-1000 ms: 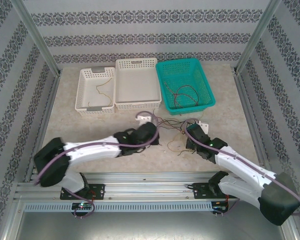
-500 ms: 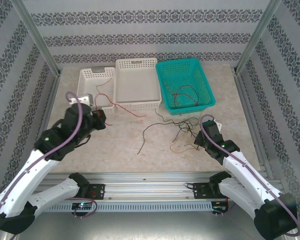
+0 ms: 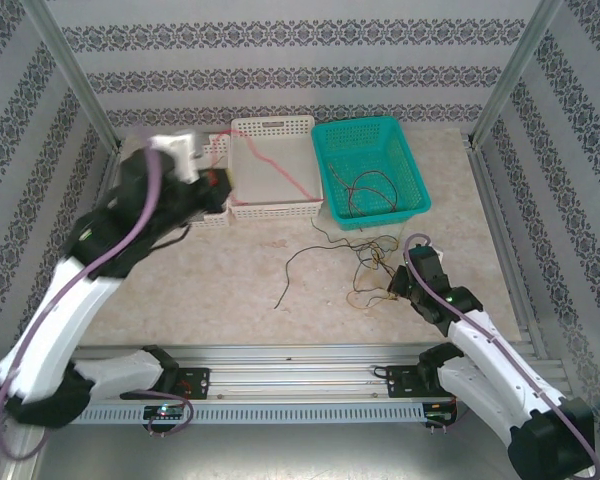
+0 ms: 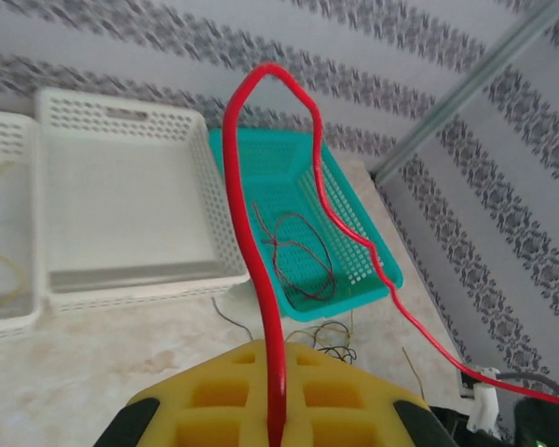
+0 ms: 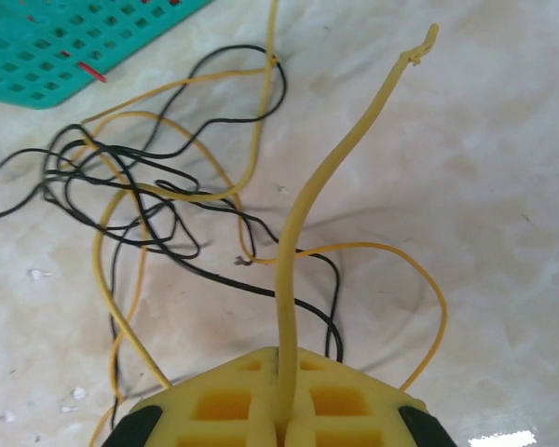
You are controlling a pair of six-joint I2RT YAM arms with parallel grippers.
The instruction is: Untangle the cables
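Note:
The robot's left gripper needs to release the red cable, now raised over the white baskets, inside the teal basket, above the dark red cable [image 3: 367, 190] [image 4: 300, 256] that lies there.
My left gripper [image 3: 212, 185] is raised over the white baskets and shut on a red cable [image 3: 280, 172]. In the left wrist view the red cable [image 4: 261, 270] rises from the yellow pads [image 4: 224, 400], loops, and trails down to the right. My right gripper [image 3: 398, 288] is low on the table, shut on a yellow cable [image 5: 298, 233] that stands up from its pads [image 5: 224, 400]. A tangle of yellow and black cables [image 3: 370, 265] lies just ahead of it, with black strands [image 5: 168, 219] crossing yellow ones. One dark cable [image 3: 295, 270] lies apart to the left.
A white basket [image 3: 275, 125] stands at the back centre, and a smaller white one [image 3: 210, 215] is partly behind my left arm. The teal basket [image 3: 410, 180] at the back right holds a dark red cable [image 3: 365, 190]. Metal frame posts flank the table.
My left arm has swung from the table centre up and back to the white baskets, pulling the red cable out of the tangle. The right gripper has drawn back slightly toward the near right.

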